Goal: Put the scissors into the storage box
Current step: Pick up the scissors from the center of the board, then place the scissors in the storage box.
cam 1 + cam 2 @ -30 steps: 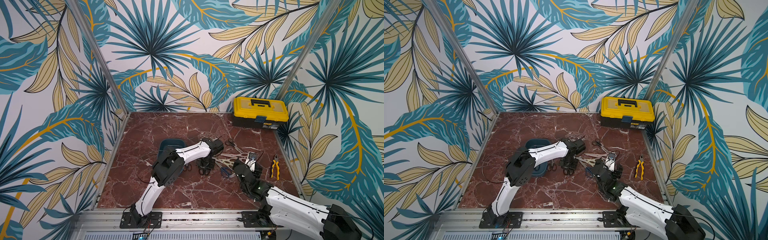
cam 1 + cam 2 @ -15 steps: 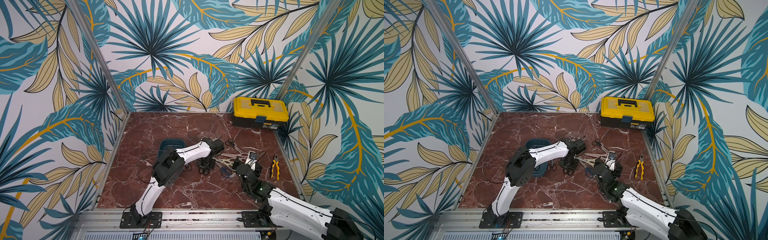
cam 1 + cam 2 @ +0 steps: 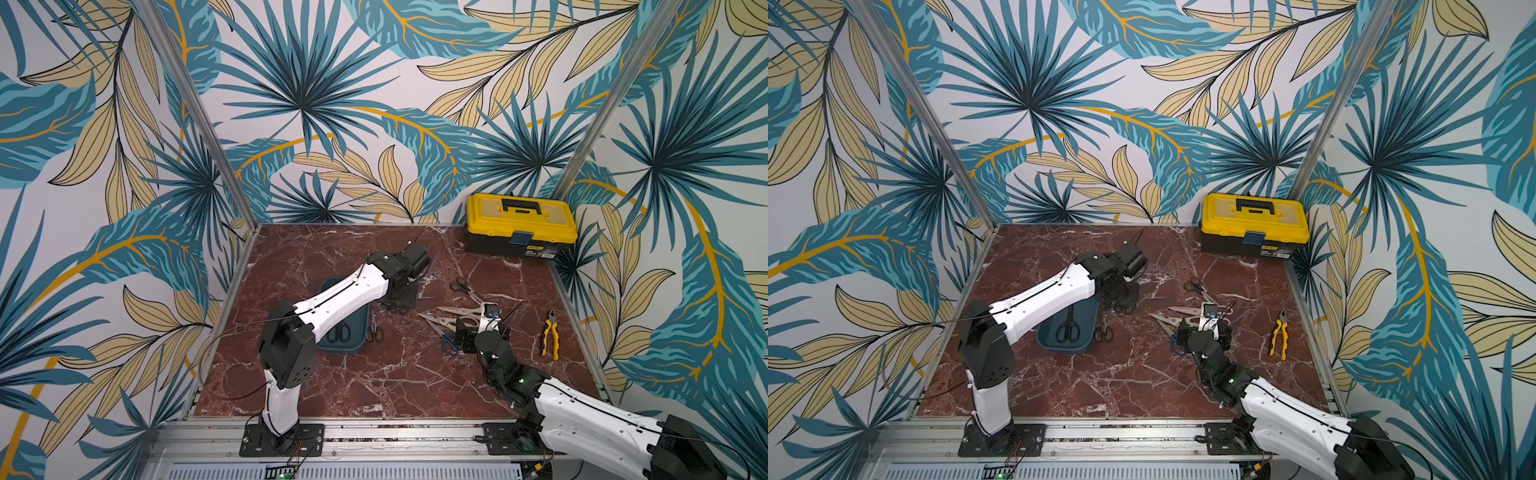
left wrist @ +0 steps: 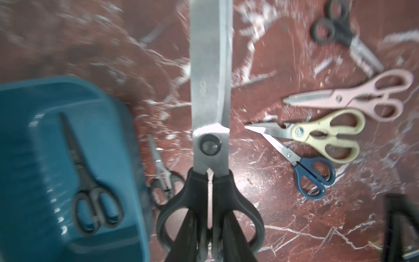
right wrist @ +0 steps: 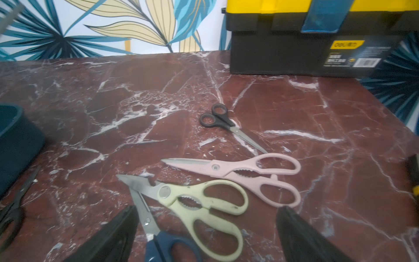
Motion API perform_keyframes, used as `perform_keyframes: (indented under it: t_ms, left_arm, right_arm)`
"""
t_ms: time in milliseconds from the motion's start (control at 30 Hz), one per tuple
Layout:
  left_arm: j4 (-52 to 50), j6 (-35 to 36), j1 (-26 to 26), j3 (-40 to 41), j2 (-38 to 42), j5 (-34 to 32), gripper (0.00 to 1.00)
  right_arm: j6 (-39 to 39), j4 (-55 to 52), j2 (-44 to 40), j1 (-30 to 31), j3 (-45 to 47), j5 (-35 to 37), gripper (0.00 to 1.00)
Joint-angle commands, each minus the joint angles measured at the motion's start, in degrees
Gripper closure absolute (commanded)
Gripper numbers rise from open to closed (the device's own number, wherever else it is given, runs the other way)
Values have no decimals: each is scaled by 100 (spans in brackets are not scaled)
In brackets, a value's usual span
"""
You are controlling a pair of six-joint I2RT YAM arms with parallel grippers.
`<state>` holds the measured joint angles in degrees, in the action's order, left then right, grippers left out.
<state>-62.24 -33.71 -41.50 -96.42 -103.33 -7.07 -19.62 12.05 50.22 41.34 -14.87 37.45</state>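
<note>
My left gripper is to release the large black-handled scissors, now held above the marble, next to the black pair that is inside the teal storage box (image 3: 353, 321) (image 4: 113, 166).
My left gripper (image 4: 209, 215) is shut on the handles of large black-handled scissors (image 4: 210, 113), whose blades point away from the wrist, above the marble. In both top views that gripper (image 3: 401, 297) hangs just right of the teal storage box (image 3: 340, 350) (image 3: 1064, 348). One black pair (image 3: 1068, 328) lies inside the box, and a small pair (image 3: 375, 330) lies beside it. My right gripper (image 5: 207, 215) (image 3: 465, 336) stands open over cream-handled scissors (image 5: 192, 204) and blue-handled scissors (image 5: 163, 245). Pink-handled scissors (image 5: 238, 170) and a black pair (image 5: 215, 119) lie beyond.
A yellow-and-black toolbox (image 3: 521, 224) stands at the back right corner. Yellow-handled pliers (image 3: 549, 338) lie near the right edge. Patterned walls enclose the marble table (image 3: 374, 386) on three sides.
My left gripper has risen from the table with the large black scissors, shifting slightly toward the box. The right gripper has stayed open over the cream pair.
</note>
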Motion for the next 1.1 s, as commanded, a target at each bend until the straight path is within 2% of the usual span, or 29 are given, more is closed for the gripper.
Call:
perform_keyframes:
  t_ms: [0, 167, 333, 567, 833, 867, 933, 1000, 1033, 1067]
  left_arm:
    - [-147, 161, 457, 797, 454, -389, 100]
    - [-68, 458, 1117, 1872, 1049, -441, 100]
    - [457, 774, 1346, 2618, 1142, -277, 100]
    - [927, 822, 1347, 2850, 836, -84, 100]
    - [959, 912, 1347, 2470, 51, -93, 100]
    - [968, 897, 1346, 2442, -12, -100, 98]
    - [951, 859, 1347, 2364, -81, -182, 86]
    - [921, 806, 1346, 2293, -59, -212, 83]
    - [895, 752, 1351, 2265, -17, -228, 74]
    - [853, 697, 1346, 2240, 32, -276, 60]
  right_arm:
    - [318, 439, -99, -3, 223, -573, 0]
    - [646, 856, -43, -3, 358, -1252, 0]
    - [920, 1325, 141, 5, 472, -1929, 0]
    - [931, 1280, 232, 10, 407, -1927, 0]
    - [859, 1117, 331, 8, 303, -1869, 0]
    - [863, 1108, 331, 5, 305, -1869, 0]
    - [863, 1109, 322, 5, 305, -1865, 0]
    - [854, 1074, 339, 5, 277, -1839, 0]
    - [853, 1049, 346, 5, 269, -1836, 0]
    - [846, 1037, 352, 5, 255, -1830, 0]
